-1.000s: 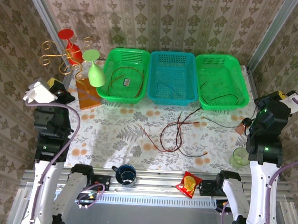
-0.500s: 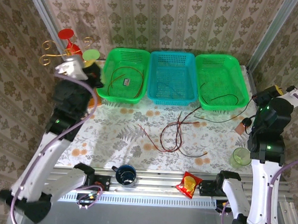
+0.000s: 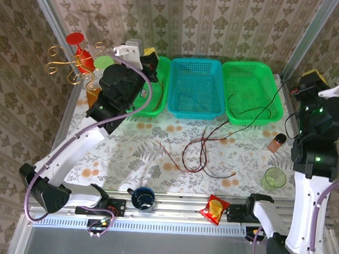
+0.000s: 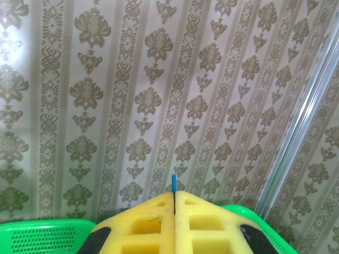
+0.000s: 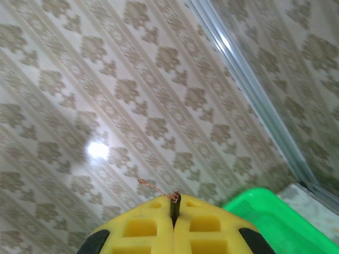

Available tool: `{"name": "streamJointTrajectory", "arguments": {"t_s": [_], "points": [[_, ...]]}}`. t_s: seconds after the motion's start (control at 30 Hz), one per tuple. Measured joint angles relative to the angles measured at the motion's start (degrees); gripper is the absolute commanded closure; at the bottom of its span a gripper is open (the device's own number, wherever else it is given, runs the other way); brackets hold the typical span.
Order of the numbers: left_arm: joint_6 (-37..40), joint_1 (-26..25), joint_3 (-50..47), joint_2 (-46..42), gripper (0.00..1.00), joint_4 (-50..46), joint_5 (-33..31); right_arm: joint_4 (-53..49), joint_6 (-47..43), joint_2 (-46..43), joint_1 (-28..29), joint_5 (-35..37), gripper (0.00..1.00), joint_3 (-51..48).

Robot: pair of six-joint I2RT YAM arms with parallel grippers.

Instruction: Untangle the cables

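Next, I set the black cable, now raised high above the table, in the front of the green basket (image 3: 254,112) nearest the small bottle, using my right gripper.
A tangle of red, black and dark cables (image 3: 199,154) lies on the table in front of the baskets. My left gripper (image 3: 149,57) hovers over the left green basket (image 3: 158,106), shut on a thin blue cable; its tip (image 4: 173,183) sticks out between the yellow pads of that gripper (image 4: 175,193). My right gripper (image 3: 310,77) is raised at the back right, shut on a black cable. The end of this cable (image 5: 175,201), with frayed copper strands, pokes up between that gripper's pads (image 5: 174,212). The black cable (image 3: 255,111) runs down across the right green basket (image 3: 255,69) toward the tangle.
A blue basket (image 3: 196,66) stands between the green ones with a dark cable inside. A gold glass rack (image 3: 62,61) with a red glass (image 3: 77,39) stands back left. A mug (image 3: 143,198), snack packet (image 3: 215,209), green cup (image 3: 274,178) and small bottle (image 3: 276,142) sit near the edges.
My left arm has swung from the left table edge up and right to above the left green basket. My right gripper has risen toward the back right, drawing the black cable up.
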Motion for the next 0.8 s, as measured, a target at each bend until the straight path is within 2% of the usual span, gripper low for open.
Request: {"name": "streamJointTrajectory", "arguments": {"t_s": [0.53, 0.67, 0.8], "points": [[-0.04, -2.34, -0.87, 1.25, 1.00, 2.40, -0.26, 12.39, 0.70, 25.66, 1.20, -1.53, 1.00, 27.63], [-0.09, -2.38, -2.29, 0.48, 1.00, 2.34, -0.31, 14.40, -2.03, 32.30, 1.88, -1.03, 1.00, 33.20], [-0.50, -2.40, -3.48, -0.28, 1.00, 2.34, -0.28, 15.72, -8.70, 36.96, 4.57, 4.07, 1.00, 33.59]]}}
